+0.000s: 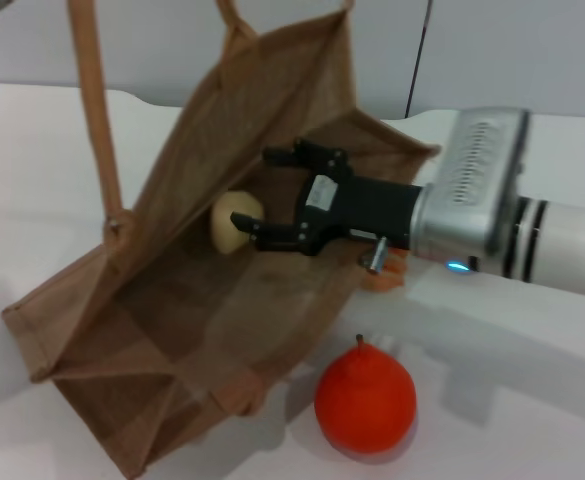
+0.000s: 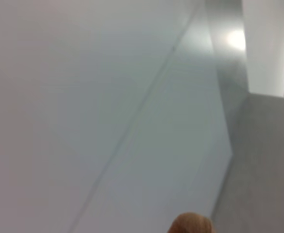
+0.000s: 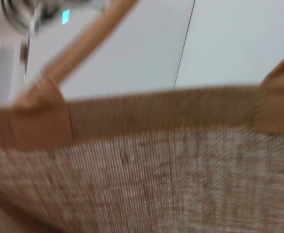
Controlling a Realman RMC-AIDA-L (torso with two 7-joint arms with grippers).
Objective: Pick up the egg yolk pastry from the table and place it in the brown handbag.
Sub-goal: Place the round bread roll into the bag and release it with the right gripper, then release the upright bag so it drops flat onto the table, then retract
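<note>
The robot's left gripper will release the brown handbag on the white table (image 1: pixel 132 222) next to the small orange object.
The brown handbag (image 1: pixel 172 330) stands tilted on the white table with its mouth open; one long handle (image 1: pixel 97 110) runs up out of the head view. My right gripper (image 1: pixel 264 195) reaches into the bag's mouth from the right, its black fingers (image 1: pixel 272 237) spread open. The egg yolk pastry (image 1: pixel 232 220), a pale cream ball, sits inside the bag against the far wall, just past the lower fingertip and not clamped. The right wrist view shows the bag's burlap wall (image 3: pixel 156 184) and rim band. The left gripper is out of view; the left wrist view shows only wall and a brown tip (image 2: pixel 190 224).
A round orange-red fruit (image 1: pixel 365 400) lies on the table in front of the right arm, beside the bag's near corner. A small orange object (image 1: pixel 384 275) shows partly under the right wrist. The white table (image 1: pixel 532 400) stretches to the right.
</note>
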